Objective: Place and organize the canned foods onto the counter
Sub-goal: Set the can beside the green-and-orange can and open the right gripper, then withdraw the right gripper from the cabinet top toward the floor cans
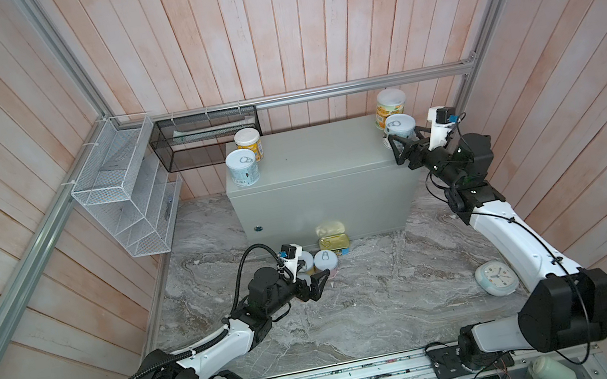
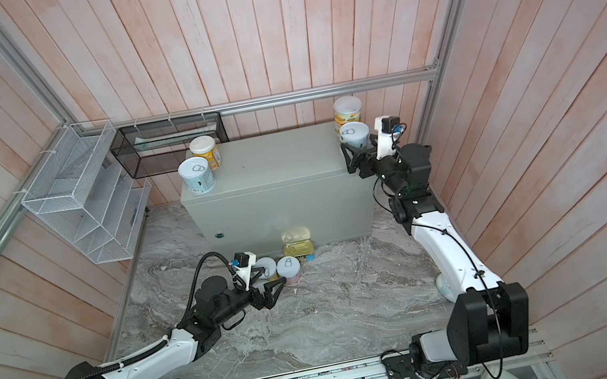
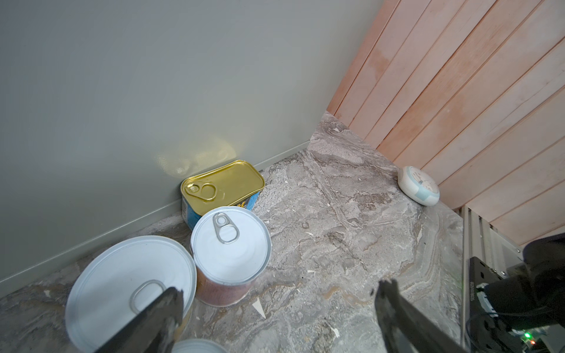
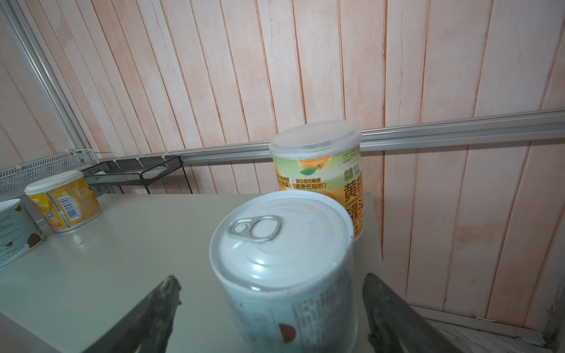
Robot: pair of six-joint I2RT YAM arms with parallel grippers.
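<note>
The robot's left gripper needs to close around the sides of the near can (image 1: 303, 277) (image 3: 200, 347), the one that stands in front of the white-topped can, farther from the counter.
The counter (image 1: 314, 163) carries a pale blue can (image 1: 242, 167) and a yellow can (image 1: 248, 144) at its left end. At its right end stand a yellow-green can (image 1: 390, 103) and a pale blue can (image 4: 284, 253). My right gripper (image 4: 272, 284) is open around that blue can, both fingers clear of its sides. On the marble floor in front sit a gold-topped tin (image 3: 223, 186), a pink can (image 3: 230, 244) and a white-topped can (image 3: 122, 275). My left gripper (image 3: 279, 290) hangs open beside them, one finger over the white-topped can, nothing between the fingers.
A round pale clock (image 1: 496, 278) lies on the floor near the right arm. A white wire basket (image 1: 122, 197) and a black mesh basket (image 1: 206, 138) hang on the left and back walls. Wooden plank walls close in on three sides.
</note>
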